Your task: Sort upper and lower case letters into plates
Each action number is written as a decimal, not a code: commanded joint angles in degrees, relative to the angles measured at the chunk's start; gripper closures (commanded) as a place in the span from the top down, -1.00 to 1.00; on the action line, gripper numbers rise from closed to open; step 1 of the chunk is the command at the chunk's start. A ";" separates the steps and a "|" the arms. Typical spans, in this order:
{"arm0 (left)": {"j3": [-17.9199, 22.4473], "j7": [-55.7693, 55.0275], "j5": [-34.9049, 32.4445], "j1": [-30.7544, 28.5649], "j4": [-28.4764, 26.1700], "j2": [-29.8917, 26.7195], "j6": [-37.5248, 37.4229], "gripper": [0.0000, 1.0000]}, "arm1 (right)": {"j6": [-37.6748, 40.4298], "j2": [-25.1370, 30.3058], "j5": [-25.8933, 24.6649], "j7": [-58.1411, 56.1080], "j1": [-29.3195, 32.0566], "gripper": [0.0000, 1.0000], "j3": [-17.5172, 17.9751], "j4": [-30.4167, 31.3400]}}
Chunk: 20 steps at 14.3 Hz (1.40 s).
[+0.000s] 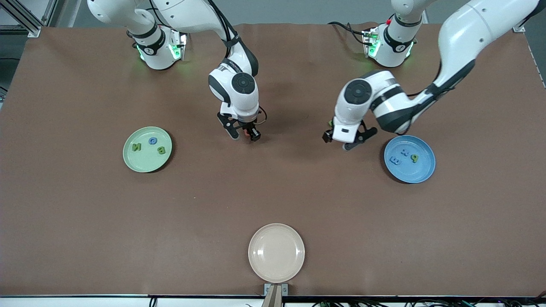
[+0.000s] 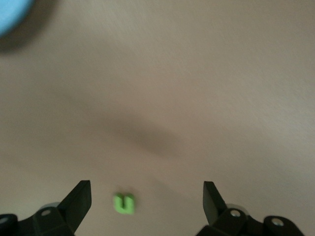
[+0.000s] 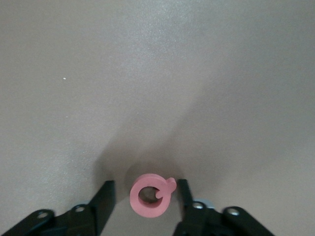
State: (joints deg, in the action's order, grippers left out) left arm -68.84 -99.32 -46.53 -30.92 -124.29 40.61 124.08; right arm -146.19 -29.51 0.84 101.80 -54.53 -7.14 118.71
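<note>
I will next close my left gripper on the outer sides of the green u (image 1: 330, 123) (image 2: 124, 204), placing one finger along each of the letter's upright arms.
My right gripper (image 1: 244, 134) stands low over the middle of the table, open. Its fingers straddle a red O-like letter (image 3: 150, 195). One finger (image 3: 183, 194) touches the letter's little tail and a gap shows at the other side. My left gripper (image 1: 343, 144) is open over bare table beside the blue plate (image 1: 422, 170). A green u (image 2: 124, 203) lies on the table between its fingers, nearer one of them. The blue plate holds a blue m (image 1: 396, 160), a blue x (image 1: 404, 152) and a green p (image 1: 414, 158). The pale green plate (image 1: 136, 164) holds a green N (image 1: 136, 147), a blue O (image 1: 152, 140) and a green B (image 1: 161, 150).
A cream-beige plate (image 1: 276, 252) with nothing in it sits at the table edge nearest the front camera. A brown mat (image 1: 85, 221) covers the table. A corner of the blue plate (image 2: 12, 14) shows in the left wrist view.
</note>
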 commanded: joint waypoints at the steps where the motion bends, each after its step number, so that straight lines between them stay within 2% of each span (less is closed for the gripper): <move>1: 0.81 -1.14 2.48 -1.43 -2.26 -1.32 3.97 0.99 | 1.60 -0.02 -0.22 -0.99 0.48 -0.87 0.20 0.65; 2: 0.90 -1.14 2.58 -1.34 -3.49 -1.50 4.58 0.99 | 1.87 -0.02 -0.22 -1.08 0.48 -0.99 0.03 0.65; 5: 0.90 -1.23 2.58 -1.86 -6.05 -2.03 7.40 0.99 | 3.18 0.60 -0.31 -3.70 1.79 -1.00 -0.15 0.65; 8: 1.07 -1.23 2.58 -1.87 -9.03 -2.73 9.77 0.99 | 8.27 5.85 -0.31 -12.74 6.35 -1.00 -0.06 1.35; 13: 3.09 -1.23 1.88 -1.60 -10.97 -2.56 12.32 0.99 | 10.22 16.40 -0.31 -36.71 18.20 -1.00 -0.06 10.39; 17: 4.15 -1.58 1.79 -1.34 -11.24 -2.38 12.68 0.99 | 8.38 19.84 -0.40 -57.28 29.36 -1.00 -0.15 15.41; 18: 4.15 -2.62 1.79 -1.25 -11.24 -2.21 12.76 0.93 | 7.94 20.02 -0.40 -61.42 31.57 -1.00 -0.06 16.02; 20: 5.11 -3.77 1.79 -0.64 -11.33 -2.03 12.68 0.68 | 6.19 19.94 -0.40 -67.93 35.09 -1.00 -0.06 17.34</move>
State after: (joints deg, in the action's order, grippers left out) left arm -64.70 -101.54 -45.03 -32.35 -134.56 40.50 135.56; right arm -137.88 -11.69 0.76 39.32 -22.82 -8.47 132.69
